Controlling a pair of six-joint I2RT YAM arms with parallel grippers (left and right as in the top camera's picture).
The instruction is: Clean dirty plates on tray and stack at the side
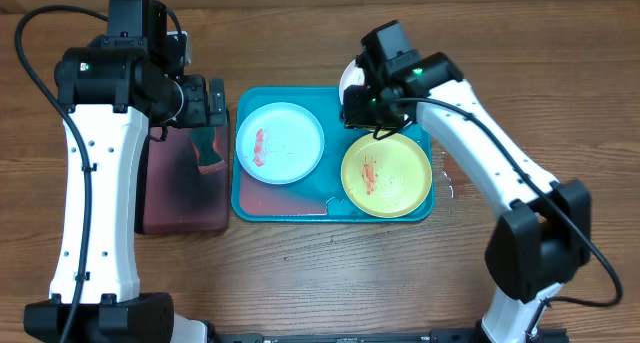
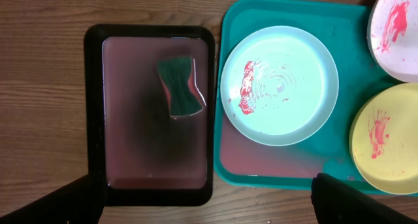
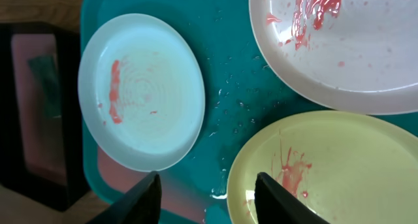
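The plates need wiping, so next my left gripper closes on the narrow middle [image 1: 205, 149] [image 2: 179, 87] of the dark green sponge in the black-rimmed tray.
The turquoise tray [image 1: 330, 208] holds three plates. The light blue plate [image 1: 280, 143] lies on its left with a red smear. The yellow plate [image 1: 386, 173] lies at the front right, also smeared. The white plate [image 1: 348, 78] at the back right is mostly hidden under my right arm. It shows smeared in the right wrist view [image 3: 346, 54]. My right gripper [image 3: 209, 198] is empty and closing, hovering over the tray [image 3: 228, 67]. My left gripper [image 2: 209, 204] is open and empty, above the gap between the two trays.
A smaller black-rimmed pinkish tray [image 2: 95, 106] stands left of the turquoise tray [image 2: 287, 162], with a dark green sponge [image 2: 179, 87] lying in its liquid. Water drops [image 1: 445, 178] lie on the wooden table right of the turquoise tray.
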